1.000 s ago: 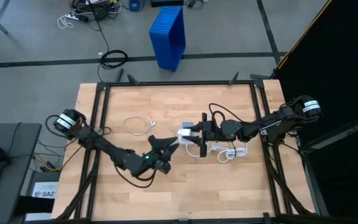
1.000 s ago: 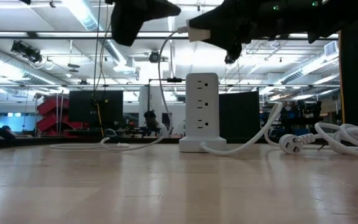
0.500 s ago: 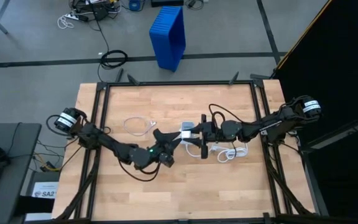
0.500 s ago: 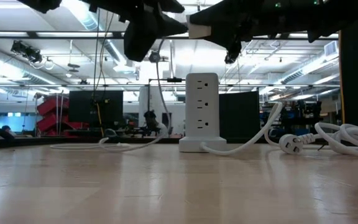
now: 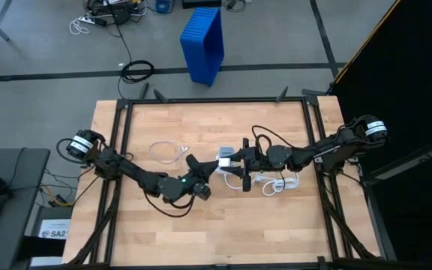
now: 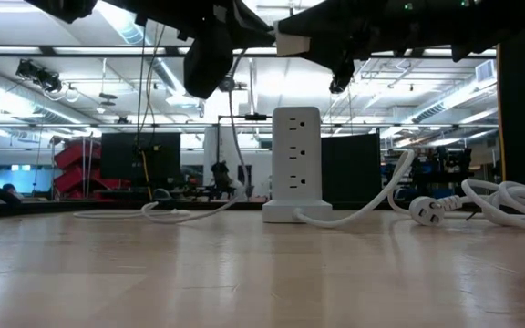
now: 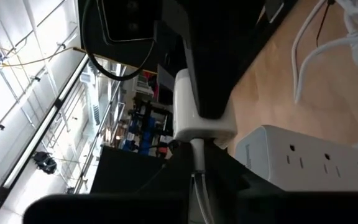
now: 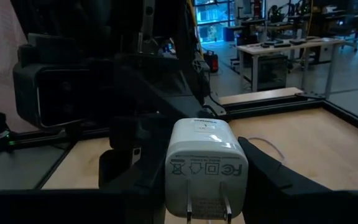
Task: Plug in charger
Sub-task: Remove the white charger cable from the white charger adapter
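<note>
My left gripper has the thin white cable's end. It will let go of it on the wood [image 5: 196, 159] just short of the white power tower.
The charger [image 8: 204, 163] is a small white wall plug with two metal prongs, held in the air by my right gripper [image 8: 205, 186] just above the white power tower [image 6: 296, 164]. A thin white cable [image 7: 197, 163] leaves the charger's far face. It drops to the table, where the rest of it [image 5: 167, 152] lies left of the tower. My left gripper [image 5: 208, 167] stands level at the charger's left side, shut on that cable. In the low view both grippers hang at the top edge, and the charger [image 6: 290, 44] shows there. My left gripper pinches the thin cable [image 7: 198, 182] just behind where it enters the charger, coming level from the table's left. Its own fingers hide the exact spot. The cable hangs slack below it down to the table. My right gripper pinches the charger's two opposite side faces [image 8: 174, 177] between its fingers, coming level from the table's right. The prongs [image 8: 207, 209] point back toward its wrist. The charger is lifted clear, above the tower's top.
The tower's thick white cord lies coiled on the table at the right [image 5: 280, 182], with its plug [image 6: 427, 211] on the wood. A blue bin [image 5: 203, 43] stands on the floor beyond the far edge. A black frame [image 5: 216, 100] borders the table.
My left gripper has moved toward the table's right, up to the charger, and then shut on the cable beside it. The right gripper and the charger have stayed where they were.
</note>
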### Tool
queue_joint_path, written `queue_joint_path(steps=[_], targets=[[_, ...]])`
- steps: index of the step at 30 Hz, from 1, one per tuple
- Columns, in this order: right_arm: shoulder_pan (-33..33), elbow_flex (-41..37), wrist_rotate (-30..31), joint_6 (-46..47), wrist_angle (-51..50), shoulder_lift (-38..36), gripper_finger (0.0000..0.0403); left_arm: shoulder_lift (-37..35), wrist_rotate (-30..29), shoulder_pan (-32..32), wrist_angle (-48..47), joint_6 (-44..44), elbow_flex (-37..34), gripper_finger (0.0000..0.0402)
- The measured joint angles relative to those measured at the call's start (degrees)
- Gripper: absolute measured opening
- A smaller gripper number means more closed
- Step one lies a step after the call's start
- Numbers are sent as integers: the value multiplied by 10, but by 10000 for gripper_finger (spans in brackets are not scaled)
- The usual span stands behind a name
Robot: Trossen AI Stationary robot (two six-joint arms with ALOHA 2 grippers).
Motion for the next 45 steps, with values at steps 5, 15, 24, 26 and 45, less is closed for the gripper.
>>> queue_joint_path(steps=[5, 15, 24, 26, 45], targets=[[0, 0, 0, -2, -2, 0, 113, 0, -7, 0, -10, 0, 0, 4], [0, 0, 7, -6, -7, 0, 113, 0, -139, -5, -19, 45, 0, 2], [3, 0, 11, -8, -25, -5, 113, -55, -51, -9, -153, -80, -6, 1], [5, 0, 10, -8, -40, -17, 113, -94, -19, -3, -197, -142, -23, 1], [9, -50, 144, -54, -143, -111, 113, -244, 421, 232, -415, -514, -150, 0]])
